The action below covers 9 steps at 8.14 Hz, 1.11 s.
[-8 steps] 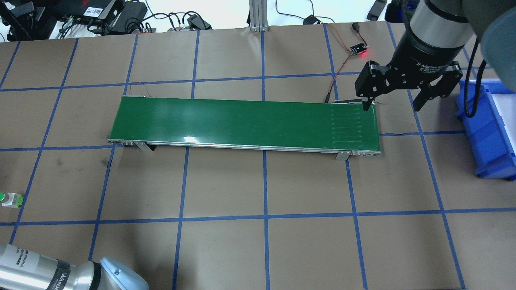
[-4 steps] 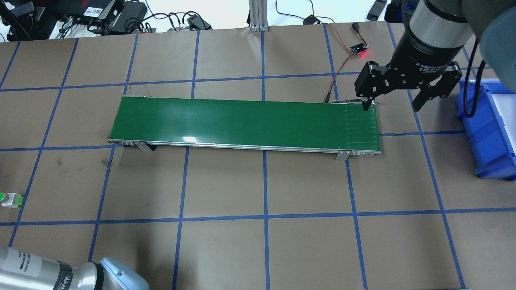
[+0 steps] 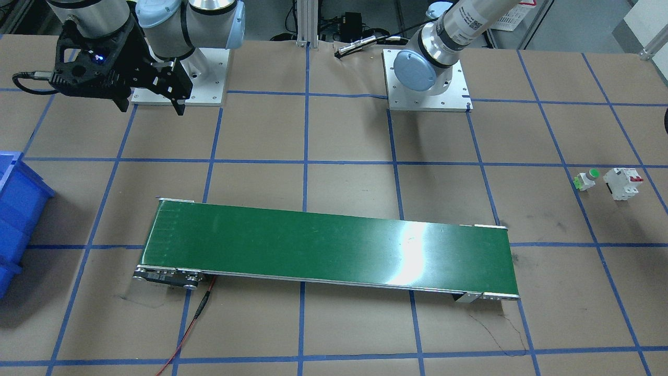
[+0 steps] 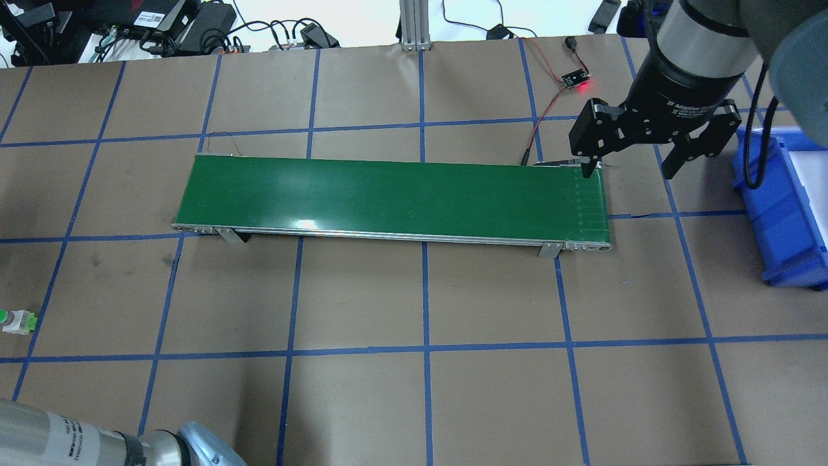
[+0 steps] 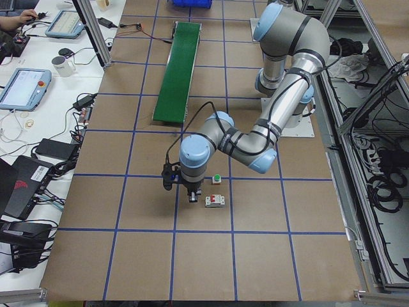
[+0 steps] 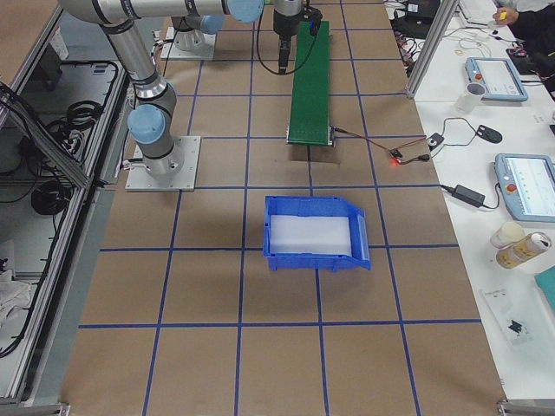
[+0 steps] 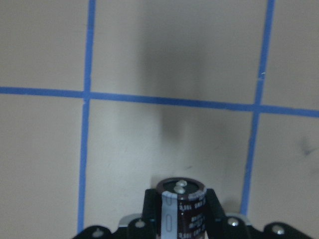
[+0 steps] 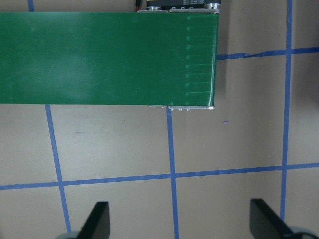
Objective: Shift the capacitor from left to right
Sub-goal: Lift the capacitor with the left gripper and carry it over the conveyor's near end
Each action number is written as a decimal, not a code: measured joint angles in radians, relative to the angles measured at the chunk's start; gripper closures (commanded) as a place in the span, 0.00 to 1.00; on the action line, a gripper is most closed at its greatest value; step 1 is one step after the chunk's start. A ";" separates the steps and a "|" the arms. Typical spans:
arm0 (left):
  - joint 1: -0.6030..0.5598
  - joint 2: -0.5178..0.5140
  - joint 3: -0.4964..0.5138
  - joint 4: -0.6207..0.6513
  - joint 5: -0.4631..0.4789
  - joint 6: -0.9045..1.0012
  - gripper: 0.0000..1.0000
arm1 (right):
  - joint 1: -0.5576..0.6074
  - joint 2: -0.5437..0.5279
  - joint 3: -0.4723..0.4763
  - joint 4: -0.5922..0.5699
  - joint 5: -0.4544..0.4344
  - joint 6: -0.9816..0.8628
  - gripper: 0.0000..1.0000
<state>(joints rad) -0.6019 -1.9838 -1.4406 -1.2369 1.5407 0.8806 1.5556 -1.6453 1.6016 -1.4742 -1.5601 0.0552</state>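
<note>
Next, I let go of the capacitor with my left gripper on the green conveyor belt's end (image 3: pixel 474 258) nearest the white breaker.
In the left wrist view the capacitor (image 7: pixel 182 206), a dark cylinder with a pale stripe and a metal top, sits between the two black fingers of my left gripper (image 7: pixel 180 219), above bare brown table. The left gripper is shut on it. In the exterior left view this gripper (image 5: pixel 192 196) hangs just beside the white breaker (image 5: pixel 214 201). My right gripper (image 4: pixel 631 169) is open and empty over the right end of the green conveyor belt (image 4: pixel 394 194). It also shows in the front-facing view (image 3: pixel 151 107) and in its wrist view (image 8: pixel 179 224).
A green-topped push button (image 3: pixel 587 179) and the white breaker with red switches (image 3: pixel 623 183) stand on the table's left side. A blue bin (image 4: pixel 786 207) stands at the right edge. A sensor board with a red light (image 4: pixel 576 81) and its wires lie behind the belt's right end.
The left arm's elbow has slid right and toward the lower edge in the overhead view. The seam marks on the belt have shifted toward its right end. The right gripper has stayed put.
</note>
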 measured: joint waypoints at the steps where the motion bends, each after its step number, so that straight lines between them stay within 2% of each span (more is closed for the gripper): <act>1: -0.082 0.041 -0.002 -0.042 0.011 -0.066 1.00 | 0.000 0.000 0.000 0.000 0.000 0.000 0.00; 3: -0.281 0.078 -0.004 -0.070 0.079 -0.225 1.00 | 0.000 0.001 0.000 0.000 0.000 -0.001 0.00; 5: -0.446 0.073 -0.006 -0.074 0.096 -0.353 1.00 | 0.000 -0.002 0.000 0.000 -0.002 -0.001 0.00; 7: -0.558 0.073 -0.013 -0.068 0.101 -0.395 1.00 | 0.000 -0.004 0.000 0.001 -0.007 -0.002 0.00; 9: -0.620 0.071 -0.048 -0.059 0.098 -0.402 1.00 | 0.000 -0.003 -0.001 0.000 -0.012 -0.003 0.00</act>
<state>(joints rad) -1.2221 -1.9123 -1.4884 -1.2958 1.6386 0.4786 1.5555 -1.6483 1.6008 -1.4737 -1.5716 0.0518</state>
